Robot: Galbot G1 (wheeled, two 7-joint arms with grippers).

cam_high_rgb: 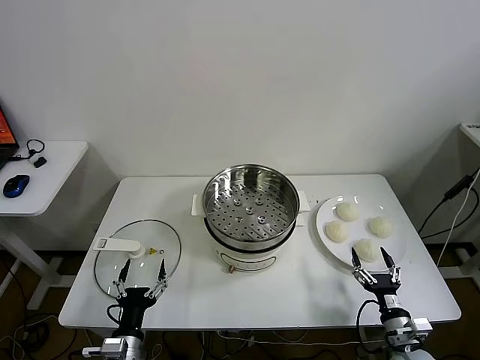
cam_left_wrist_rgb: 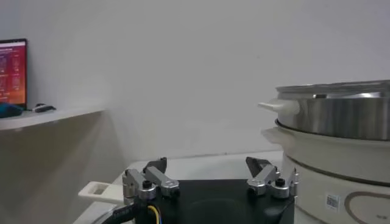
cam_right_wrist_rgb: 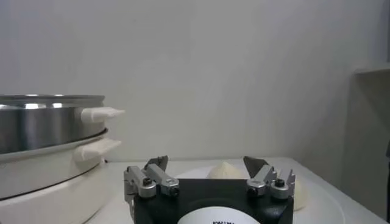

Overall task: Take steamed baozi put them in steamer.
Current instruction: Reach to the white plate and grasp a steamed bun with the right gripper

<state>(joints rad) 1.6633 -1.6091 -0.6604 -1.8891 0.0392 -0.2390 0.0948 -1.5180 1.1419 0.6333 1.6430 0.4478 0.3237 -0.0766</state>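
The farthest baozi [cam_high_rgb: 347, 211], the one by the back edge of the white plate, will next have my right gripper close around its sides.
Several off-white baozi lie on a round white plate [cam_high_rgb: 325, 212] at the table's right; the nearest baozi [cam_high_rgb: 365, 248] is just beyond my right gripper [cam_high_rgb: 374, 259], which is open and empty at the plate's near edge. In the right wrist view a baozi [cam_right_wrist_rgb: 224, 171] shows between the spread fingers of the right gripper [cam_right_wrist_rgb: 207, 164]. The steel steamer [cam_high_rgb: 250, 205] with its perforated tray stands at the table's centre, empty; it also shows in the left wrist view [cam_left_wrist_rgb: 341, 115]. My left gripper [cam_high_rgb: 139, 271] is open and empty at the near edge of the glass lid [cam_high_rgb: 139, 253].
The glass lid with a white handle [cam_high_rgb: 118, 243] lies at the table's left. A side desk [cam_high_rgb: 45, 169] with a blue mouse [cam_high_rgb: 16, 184] stands further left. A cable [cam_high_rgb: 448, 199] hangs at the right. The table's front edge is close to both grippers.
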